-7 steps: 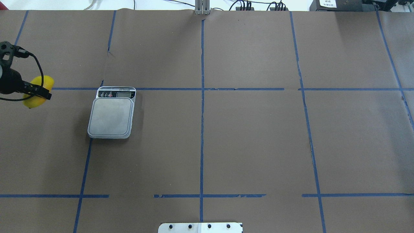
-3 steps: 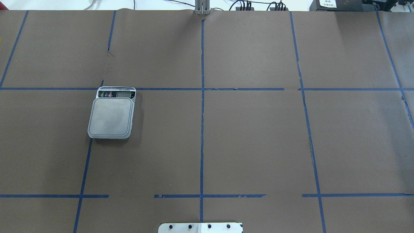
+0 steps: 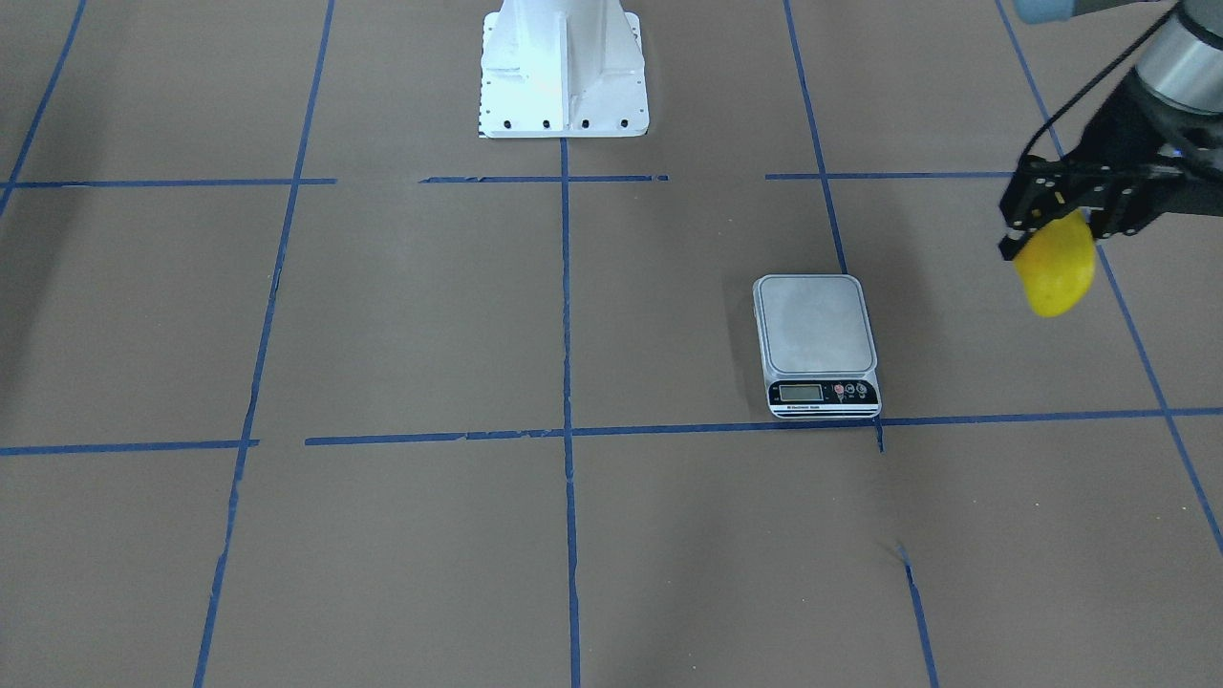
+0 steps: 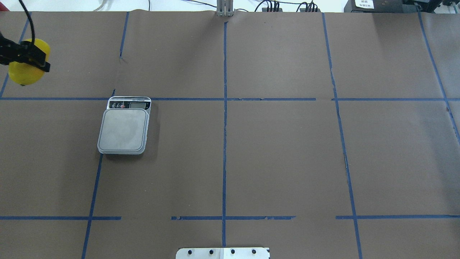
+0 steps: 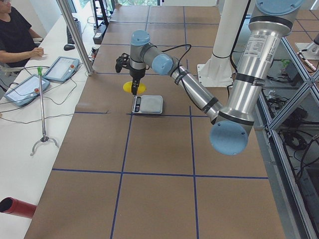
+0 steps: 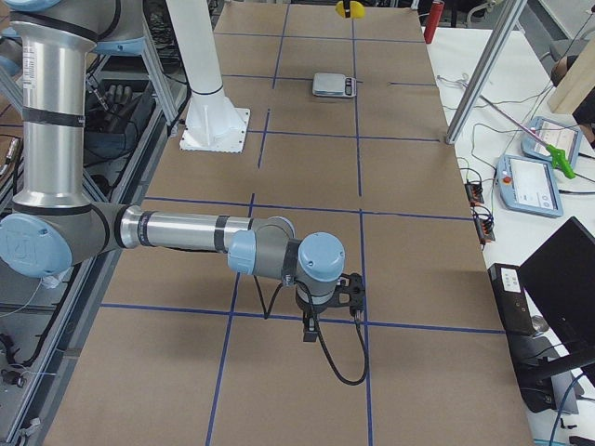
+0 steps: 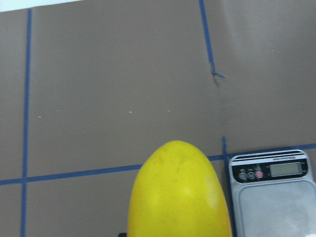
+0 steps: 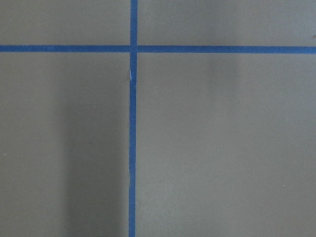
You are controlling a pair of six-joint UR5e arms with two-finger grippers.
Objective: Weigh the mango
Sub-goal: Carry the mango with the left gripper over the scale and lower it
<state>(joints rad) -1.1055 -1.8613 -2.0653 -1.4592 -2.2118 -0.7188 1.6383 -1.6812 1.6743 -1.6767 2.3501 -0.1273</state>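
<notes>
My left gripper is going to release the yellow mango on the scale's bare platform (image 3: 843, 342) (image 7: 270, 206), setting it free close to the button panel.
The yellow mango (image 4: 24, 75) hangs in my left gripper (image 4: 38, 58), which is shut on it, above the table's far left. In the front view the mango (image 3: 1055, 272) hangs below the black fingers (image 3: 1034, 201), right of the grey scale (image 3: 817, 325). The scale (image 4: 124, 129) has a bare platform, with its display on the far side. The left wrist view shows the mango (image 7: 177, 192) close up and the scale (image 7: 274, 197) at its lower right. My right gripper (image 6: 330, 302) shows only in the exterior right view, low over the table; I cannot tell if it is open.
Blue tape lines grid the brown table cover. The white robot base plate (image 3: 564, 67) stands at the robot's edge. Past the far edge are tablets (image 5: 60, 67), a metal post (image 5: 75, 35) and a seated person (image 5: 15, 35).
The left gripper with the mango left the overhead view's left edge, then came back in farther from the robot, beyond the blue cross line. The scale has not moved.
</notes>
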